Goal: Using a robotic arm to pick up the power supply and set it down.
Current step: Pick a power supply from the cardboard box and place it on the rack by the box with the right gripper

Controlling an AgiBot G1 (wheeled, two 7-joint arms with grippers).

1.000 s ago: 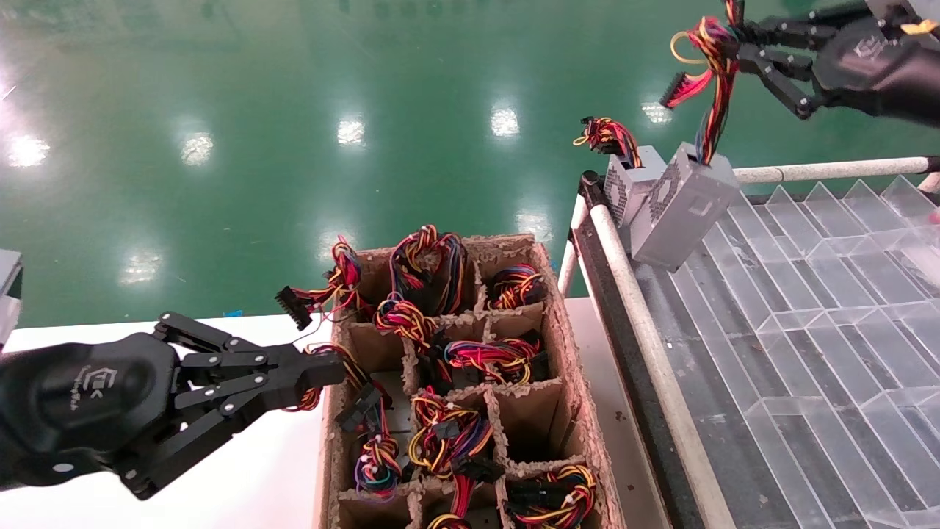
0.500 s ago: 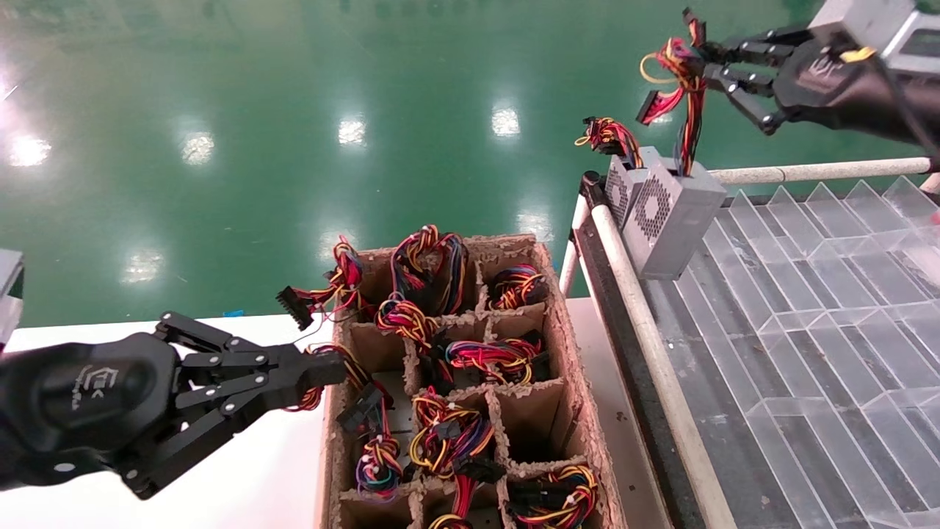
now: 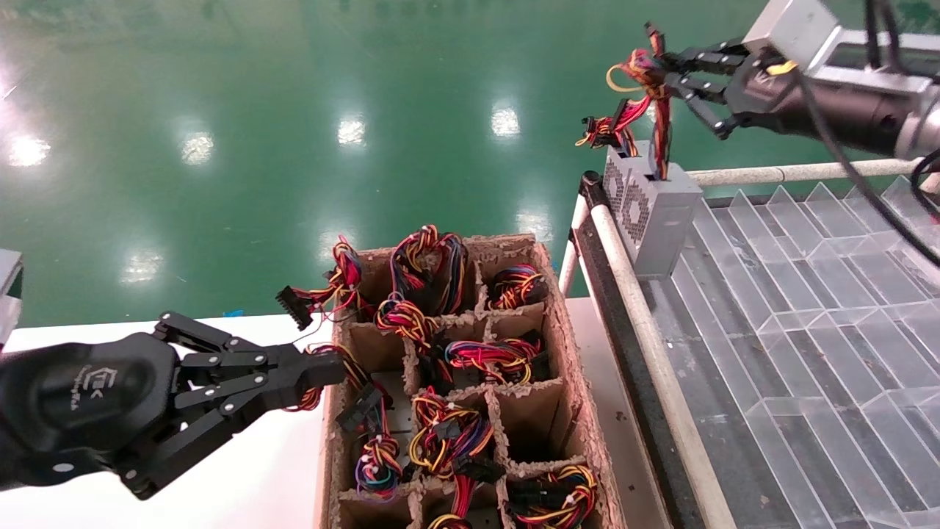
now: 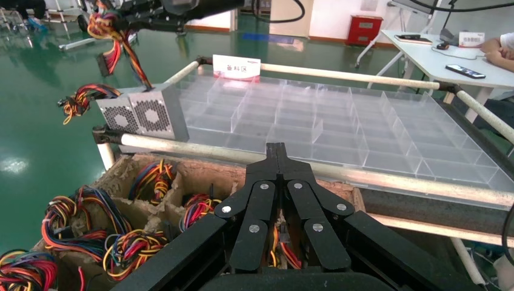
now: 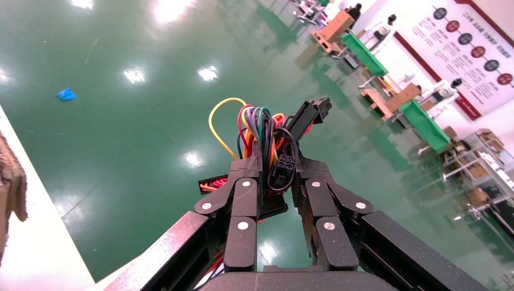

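Observation:
The robot's right gripper should release the power supply between the white rail and the clear divided tray's first dividers point(image 3: 657, 283). The power supply still hangs by its cables beside the other power supply, so it needs to be lowered a little first.
The power supply point(image 3: 672, 220) is a grey metal box with a perforated vent side, standing upright at the far-left corner of the clear divided tray point(image 3: 808, 294). Its red-yellow-black wire bundle point(image 3: 661, 110) rises straight up into my right gripper point(image 3: 661, 70), which is shut on the wires point(image 5: 267, 130) high above the box. In the left wrist view the power supply point(image 4: 154, 112) stands side by side with a second grey box point(image 4: 118, 115). My left gripper point(image 3: 334, 371) hangs shut and holds nothing at the left rim of the cardboard crate point(image 3: 580, 411).
The second grey box carries a small coiled bundle point(image 3: 602, 132) at the tray's corner. The divided cardboard crate holds several more wire bundles point(image 3: 448, 433) on a white table point(image 3: 257, 477). A white rail point(image 3: 631, 294) runs between crate and tray.
My right gripper moved left and nearer with the wires. The power supply swung from tilted to upright and shifted left against the other grey box. The left arm stayed still.

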